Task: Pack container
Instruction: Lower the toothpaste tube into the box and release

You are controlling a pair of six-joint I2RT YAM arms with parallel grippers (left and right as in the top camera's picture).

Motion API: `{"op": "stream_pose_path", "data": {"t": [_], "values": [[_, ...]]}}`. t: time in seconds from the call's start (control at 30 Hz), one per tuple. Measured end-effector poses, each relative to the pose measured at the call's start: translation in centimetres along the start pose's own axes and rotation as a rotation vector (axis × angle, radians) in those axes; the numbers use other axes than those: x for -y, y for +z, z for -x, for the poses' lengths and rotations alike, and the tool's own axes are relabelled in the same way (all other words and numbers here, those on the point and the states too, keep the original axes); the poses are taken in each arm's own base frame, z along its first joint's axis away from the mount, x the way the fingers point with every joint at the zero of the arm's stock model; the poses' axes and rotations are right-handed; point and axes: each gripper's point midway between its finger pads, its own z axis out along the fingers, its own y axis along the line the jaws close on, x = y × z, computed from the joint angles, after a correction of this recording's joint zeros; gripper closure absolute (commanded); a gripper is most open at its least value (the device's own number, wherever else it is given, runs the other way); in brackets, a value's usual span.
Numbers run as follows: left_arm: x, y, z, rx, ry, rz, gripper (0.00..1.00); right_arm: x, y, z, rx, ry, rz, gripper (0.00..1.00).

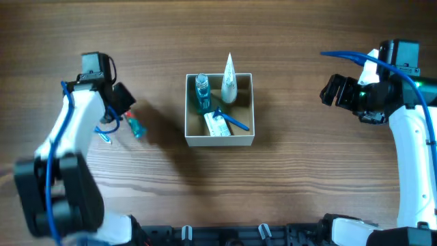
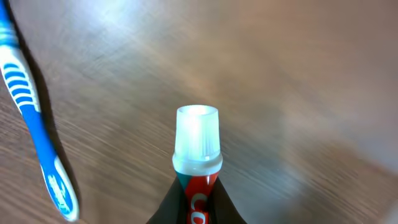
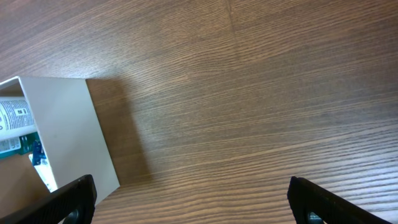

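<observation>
Next, my left gripper lets go of the toothpaste tube, now held low over the table, so that it rests inside the container's near side (image 1: 220, 132), by the white-and-green packet.
The container (image 1: 218, 141) is a square white-walled box with a tan inside, at the table's middle. It holds a blue bottle (image 1: 202, 92), a white tube (image 1: 229, 80), a blue razor (image 1: 232, 121) and a white-and-green packet (image 1: 217, 126). My left gripper (image 1: 125, 111) is left of it, shut on a red-and-teal toothpaste tube (image 1: 136, 128) with a white cap (image 2: 197, 144), low over the table. In the left wrist view the fingers (image 2: 198, 200) pinch the tube's body. My right gripper (image 1: 332, 91) is open and empty to the right of the container; its fingers (image 3: 193, 199) show with the container's white wall (image 3: 68, 124) at left.
A blue toothbrush (image 1: 106, 134) lies on the wood table just left of the held tube; it also shows at the left edge of the left wrist view (image 2: 32, 118). Bare wood lies between the container and each arm.
</observation>
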Motion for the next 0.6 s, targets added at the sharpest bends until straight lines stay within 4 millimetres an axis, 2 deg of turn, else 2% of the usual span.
{"op": "stream_pose_path", "data": {"t": [0.1,0.13,0.17,0.27,0.3,0.37,0.47,0.57,0.6], "values": [[4.5,-7.3,-0.6,0.151,0.243,-0.127,0.93,0.0,0.0,0.0,0.001,0.000,0.000,0.00],[5.9,-9.8,-1.8,0.190,0.362,-0.166,0.94,0.0,0.0,0.0,0.001,0.000,0.000,0.00],[8.6,-13.5,-4.2,0.257,0.571,-0.248,0.96,0.0,0.0,0.0,0.001,-0.001,0.000,0.00],[10.9,-15.9,-7.4,0.303,0.832,-0.299,0.96,0.0,0.0,0.1,0.003,-0.001,0.001,0.00],[12.8,-17.4,-10.1,0.332,1.011,-0.358,0.96,0.0,0.0,0.1,0.004,-0.001,0.001,0.00],[14.4,-18.6,-13.0,0.362,1.209,-0.406,0.96,0.0,0.0,0.1,0.004,-0.001,0.001,0.00],[16.0,-18.5,-15.7,0.380,1.441,-0.427,0.96,0.0,0.0,0.1,0.005,-0.001,0.001,0.00],[17.1,-17.6,-16.5,0.405,1.616,-0.416,0.96,0.0,0.0,0.1,0.005,-0.001,0.001,0.00],[18.2,-16.3,-16.8,0.396,1.667,-0.408,0.96,0.0,0.0,0.1,0.004,-0.001,0.001,0.00]]}}
